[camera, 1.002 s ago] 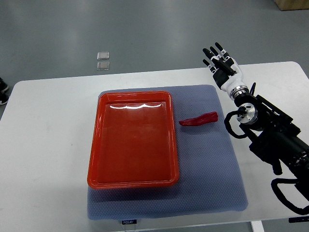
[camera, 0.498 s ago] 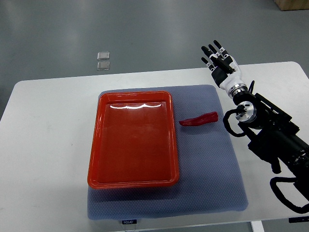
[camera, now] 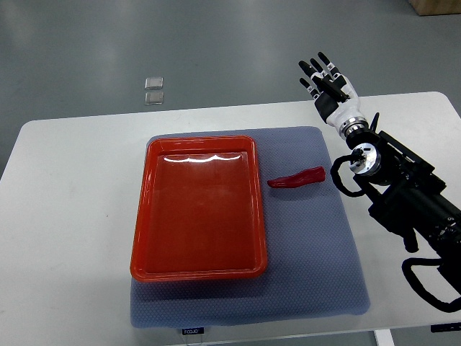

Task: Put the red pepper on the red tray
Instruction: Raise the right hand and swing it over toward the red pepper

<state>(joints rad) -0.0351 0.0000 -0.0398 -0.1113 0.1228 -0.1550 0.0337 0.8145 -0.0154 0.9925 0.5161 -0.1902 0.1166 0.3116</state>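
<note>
I need to close my right gripper on the thicker half (camera: 308,175) of the red pepper, which is the half that lies farther from the red tray.
A red pepper (camera: 297,177) lies on the blue-grey mat (camera: 310,245), just right of the red tray (camera: 144,209). The tray holds nothing. My right hand (camera: 325,83) is open with fingers spread, held above the table's far edge, well beyond and to the right of the pepper. Its black arm (camera: 403,202) comes in from the right edge. The left arm is out of view.
The mat lies on a white table (camera: 72,216). Two small clear squares (camera: 153,89) lie on the grey floor beyond the table. A brown box corner (camera: 436,6) shows at the top right.
My right hand has shifted slightly up and away from the table, with the forearm following. The pepper and tray have not moved.
</note>
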